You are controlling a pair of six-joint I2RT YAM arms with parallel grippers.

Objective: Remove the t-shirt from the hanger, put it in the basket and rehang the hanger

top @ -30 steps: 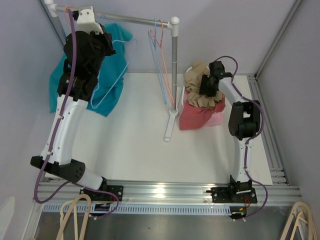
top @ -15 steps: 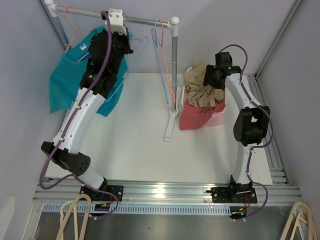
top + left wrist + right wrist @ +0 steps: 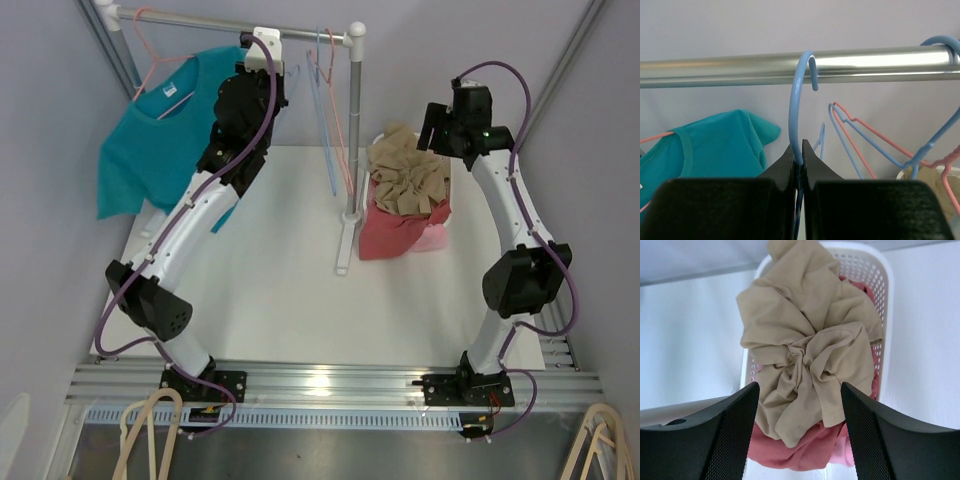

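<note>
My left gripper should release the blue hanger on the metal rail (image 3: 291, 33) (image 3: 860, 65), just short of the empty hangers by the post.
A teal t-shirt (image 3: 150, 150) (image 3: 725, 145) hangs on a pink hanger (image 3: 168, 92) at the left of the metal rail (image 3: 200, 22) (image 3: 715, 67). My left gripper (image 3: 268, 48) (image 3: 800, 148) is raised to the rail, right of that shirt, shut on the neck of an empty blue hanger (image 3: 796, 100) whose hook is still in front of the rail. My right gripper (image 3: 438, 122) (image 3: 799, 386) hovers open above a crumpled tan t-shirt (image 3: 408, 180) (image 3: 805, 340) lying in the white basket (image 3: 885, 290), with nothing between its fingers.
Red cloth (image 3: 385, 235) (image 3: 805, 450) spills from under the tan shirt. Empty blue and pink hangers (image 3: 325, 100) (image 3: 860, 130) hang at the rail's right end by the rack's post (image 3: 352, 130). Spare hangers (image 3: 150, 430) lie below the table's near edge.
My left arm has swung right along the rail with the blue hanger, uncovering the teal shirt. My right gripper has risen off the tan shirt and opened wider.
</note>
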